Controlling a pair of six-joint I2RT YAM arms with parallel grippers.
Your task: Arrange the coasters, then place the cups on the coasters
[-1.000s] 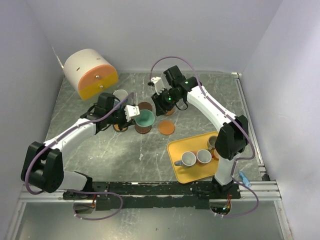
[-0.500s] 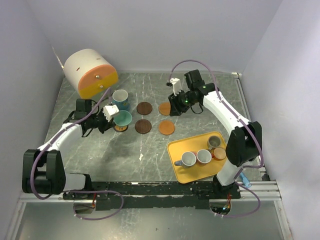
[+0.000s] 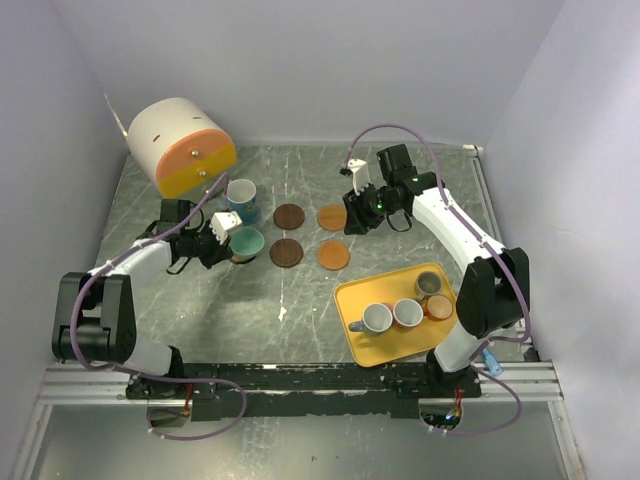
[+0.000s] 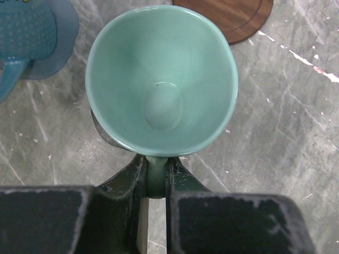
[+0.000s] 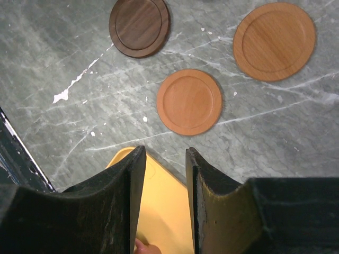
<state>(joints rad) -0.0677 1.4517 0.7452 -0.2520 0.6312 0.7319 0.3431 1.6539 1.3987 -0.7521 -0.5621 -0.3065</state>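
The partly hidden coaster [image 3: 243,250] [image 4: 139,100] is in front of the blue cup. I should use my left gripper to set the teal cup down on it and let go.
My left gripper [image 4: 154,164] is shut on the handle of a teal cup [image 4: 161,79], which stands upright at the table's left [image 3: 246,241] over a partly hidden coaster [image 3: 239,258]. Behind it a blue cup [image 3: 240,194] sits on a slate blue coaster [image 4: 62,26]. Two dark brown coasters [image 3: 289,216] [image 3: 286,252] and two orange coasters [image 3: 331,216] [image 3: 333,256] lie bare mid-table. My right gripper [image 5: 161,159] hangs open and empty above the orange coasters [image 5: 189,101]. A grey cup [image 3: 377,318], a reddish cup [image 3: 407,313], an olive cup [image 3: 430,284] and an orange cup [image 3: 439,306] stand on the tray.
The yellow tray [image 3: 400,345] lies at the front right, its corner [image 5: 159,206] below my right fingers. A big white-and-orange cylinder [image 3: 180,145] lies on its side at the back left. Side walls close in the table.
My left arm carried the teal cup leftwards, away from the lower dark brown coaster to in front of the blue cup. My right arm drew back to the right, uncovering the coasters.
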